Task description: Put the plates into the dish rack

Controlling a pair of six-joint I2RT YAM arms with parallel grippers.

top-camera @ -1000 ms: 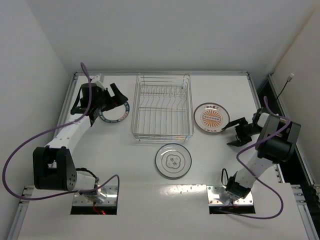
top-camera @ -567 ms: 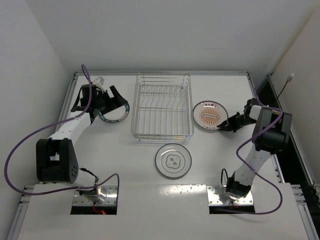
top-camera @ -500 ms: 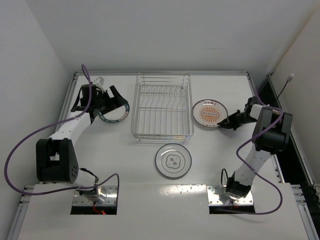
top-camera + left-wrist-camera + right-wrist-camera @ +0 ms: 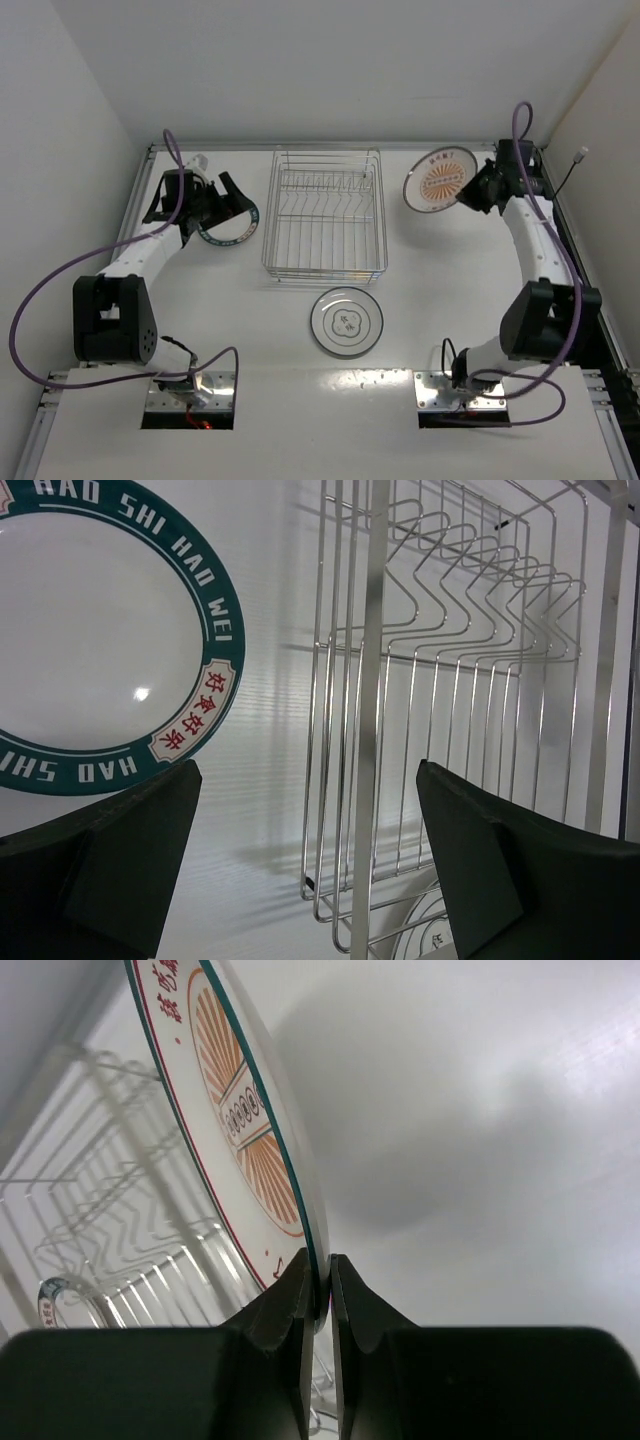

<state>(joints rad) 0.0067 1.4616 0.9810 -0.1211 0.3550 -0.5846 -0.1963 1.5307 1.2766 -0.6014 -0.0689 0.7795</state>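
Note:
I will close my left gripper on the green-rimmed plate's near edge (image 4: 206, 237), on the side that faces away from the dish rack.
My right gripper (image 4: 472, 190) is shut on the rim of the orange sunburst plate (image 4: 439, 180), holding it tilted on edge in the air to the right of the dish rack (image 4: 325, 212). In the right wrist view the plate (image 4: 235, 1110) is pinched between my closed right gripper (image 4: 320, 1272). My left gripper (image 4: 238, 192) stands open above the green-rimmed plate (image 4: 226, 230), which lies flat to the left of the rack. The left wrist view shows that plate (image 4: 90, 630), the rack (image 4: 450, 680) and the open left gripper (image 4: 305, 820) with nothing in it. A grey-ringed plate (image 4: 346, 321) lies in front of the rack.
White walls close in the table (image 4: 450, 290) at the back and on both sides. Purple cables (image 4: 45, 290) loop off both arms. The arm bases (image 4: 190, 385) sit at the near edge.
My right gripper has closed on the orange plate's rim and lifted it off the table, up and toward the back, tilting it on edge. The left arm has barely shifted.

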